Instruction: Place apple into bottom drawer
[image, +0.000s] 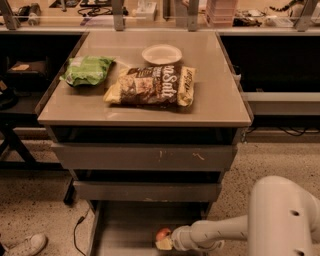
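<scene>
Next, I release the apple on the bottom drawer's grey bottom (160, 241), about midway between its sides.
The bottom drawer (125, 225) is pulled out below the cabinet, its flat grey floor showing. My gripper (165, 240) reaches in from the right on a white arm (215, 232), low over the drawer's front right part. It is closed around the small red-orange apple (162, 233), which sits at its tip just above or on the drawer floor; I cannot tell whether it touches. The fingers' pale tips show plainly in front of the apple.
On the cabinet top (220, 100) lie a green chip bag (87, 70), a brown chip bag (152, 86) and a white bowl (161, 53). Two upper grey drawers (145, 157) are closed above the arm. A shoe (27, 245) and a cable (77, 227) lie at the lower left.
</scene>
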